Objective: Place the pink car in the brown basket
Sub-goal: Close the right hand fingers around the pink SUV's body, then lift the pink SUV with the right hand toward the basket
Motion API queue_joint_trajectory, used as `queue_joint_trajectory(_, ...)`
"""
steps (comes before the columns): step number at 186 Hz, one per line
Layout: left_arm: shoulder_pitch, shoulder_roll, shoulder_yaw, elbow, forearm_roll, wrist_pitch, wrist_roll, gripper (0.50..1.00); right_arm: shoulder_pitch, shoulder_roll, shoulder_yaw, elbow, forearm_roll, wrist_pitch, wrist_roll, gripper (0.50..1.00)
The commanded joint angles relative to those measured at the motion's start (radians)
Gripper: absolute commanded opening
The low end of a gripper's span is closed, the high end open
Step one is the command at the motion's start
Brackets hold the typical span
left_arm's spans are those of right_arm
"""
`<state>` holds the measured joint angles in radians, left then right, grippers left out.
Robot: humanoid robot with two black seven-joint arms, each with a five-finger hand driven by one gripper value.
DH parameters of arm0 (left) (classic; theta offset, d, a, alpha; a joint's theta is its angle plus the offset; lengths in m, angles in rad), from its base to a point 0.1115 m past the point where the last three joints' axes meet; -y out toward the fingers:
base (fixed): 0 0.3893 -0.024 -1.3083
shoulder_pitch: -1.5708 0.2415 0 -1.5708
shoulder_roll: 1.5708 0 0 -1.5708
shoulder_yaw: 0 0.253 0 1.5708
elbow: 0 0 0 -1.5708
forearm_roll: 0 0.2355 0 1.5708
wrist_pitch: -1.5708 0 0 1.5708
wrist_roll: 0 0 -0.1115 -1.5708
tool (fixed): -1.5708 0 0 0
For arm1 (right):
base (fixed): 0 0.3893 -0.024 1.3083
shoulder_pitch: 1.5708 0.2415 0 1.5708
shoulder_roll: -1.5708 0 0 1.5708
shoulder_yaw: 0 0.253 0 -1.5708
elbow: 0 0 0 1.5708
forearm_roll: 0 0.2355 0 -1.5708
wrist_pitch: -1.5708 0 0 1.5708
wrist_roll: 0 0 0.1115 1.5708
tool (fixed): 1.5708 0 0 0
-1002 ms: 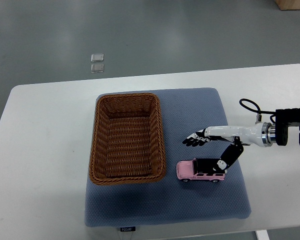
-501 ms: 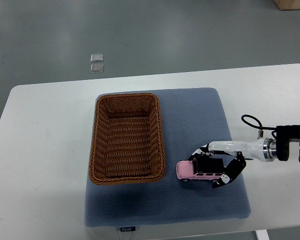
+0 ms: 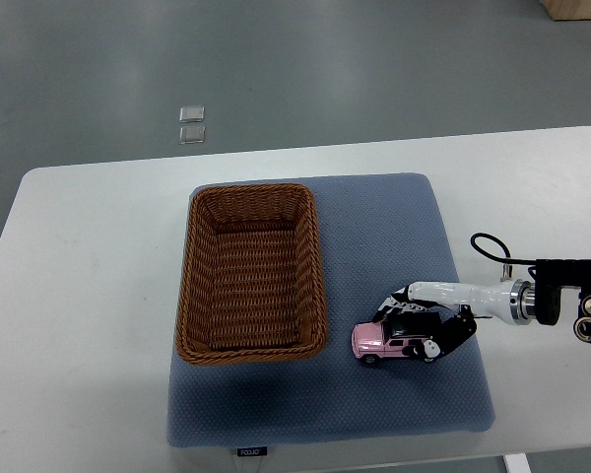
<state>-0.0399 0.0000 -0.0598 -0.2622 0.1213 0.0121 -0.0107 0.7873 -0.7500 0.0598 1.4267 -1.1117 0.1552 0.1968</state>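
The robot's right gripper will release the pink car above the middle of the brown basket's bottom (image 3: 252, 279).
A pink toy car (image 3: 379, 342) with a black roof lies on the blue mat (image 3: 394, 236), just right of the brown wicker basket (image 3: 252, 270). The basket is rectangular and holds nothing. My right hand (image 3: 421, 326) comes in from the right edge and is curled over the car's roof and rear, fingers on the far side and thumb on the near side. The car still rests on the mat. The left arm does not show.
The mat lies on a white table (image 3: 89, 296). Two small clear squares (image 3: 191, 124) lie on the grey floor beyond the table. A cable loops above my right wrist (image 3: 492, 246).
My right hand has come down from above the car and closed its fingers around the car's roof. The car has shifted slightly to the right.
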Motion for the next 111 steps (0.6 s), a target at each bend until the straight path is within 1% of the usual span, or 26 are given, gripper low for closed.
queue_joint_trajectory(1, 0.0, 0.0, 0.0, 0.0, 0.001, 0.0, 0.0, 1.0, 0.012, -0.02, 0.003, 0.0, 0.004, 0.003, 0.006, 0.5)
queue_joint_trajectory(32, 0.0, 0.0, 0.0, 0.0, 0.0, 0.0, 0.0, 1.0, 0.041, -0.071, 0.015, 0.014, 0.013, 0.023, 0.021, 0.5)
queue_joint_trajectory(77, 0.0, 0.0, -0.003, 0.0, 0.001, 0.0, 0.0, 1.0, 0.125, -0.144, 0.017, 0.064, 0.02, 0.047, 0.029, 0.5)
queue_joint_trajectory(111, 0.0, 0.0, -0.002, 0.0, 0.001, 0.0, 0.001, 1.0, 0.178, -0.163, 0.044, 0.075, 0.032, 0.052, 0.03, 0.5)
